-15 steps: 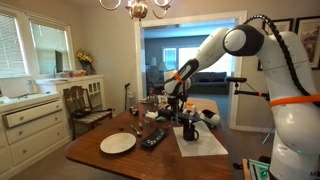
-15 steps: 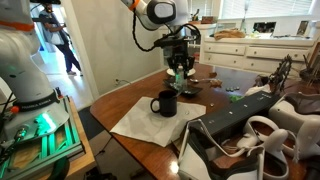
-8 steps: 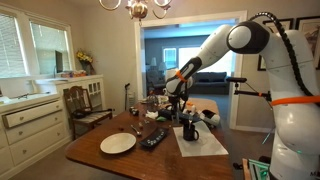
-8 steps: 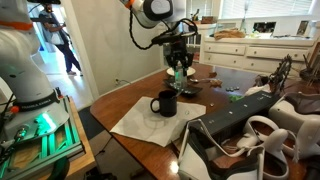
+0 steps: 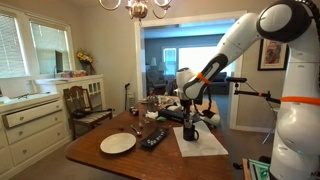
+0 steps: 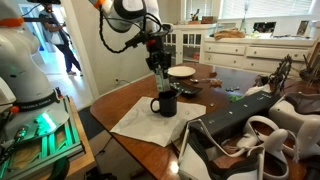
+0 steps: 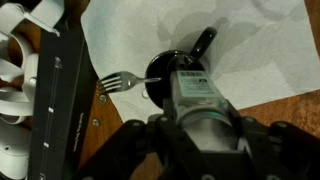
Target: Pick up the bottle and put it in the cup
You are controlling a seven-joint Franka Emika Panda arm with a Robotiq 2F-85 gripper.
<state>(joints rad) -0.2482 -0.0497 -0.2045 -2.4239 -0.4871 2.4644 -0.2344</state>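
Next, my gripper lets go of the bottle inside the black cup on the white paper sheet (image 5: 190,131) (image 7: 174,77), next to the fork.
My gripper (image 7: 197,128) is shut on the bottle (image 7: 192,88), a clear bottle with a pale label, held upright. In the wrist view the bottle hangs directly above the cup (image 7: 165,72), a black mug whose handle points to the upper right. In both exterior views the gripper (image 6: 160,68) (image 5: 190,100) holds the bottle (image 6: 163,82) just above the cup (image 6: 165,103) (image 5: 190,129). The cup stands on a white paper sheet (image 6: 140,122). I cannot tell whether the bottle's lower end has entered the cup.
A fork (image 7: 124,78) stands in the cup, leaning on its rim, and a flat black box (image 7: 55,100) (image 5: 153,139) lies next to the cup. A white plate (image 5: 118,143) (image 6: 181,72) sits on the wooden table (image 5: 120,160). Clutter and chairs (image 5: 88,108) ring the table.
The arm has carried the bottle from over the middle of the table to a spot above the black cup. The cup, plate and black box have not moved.
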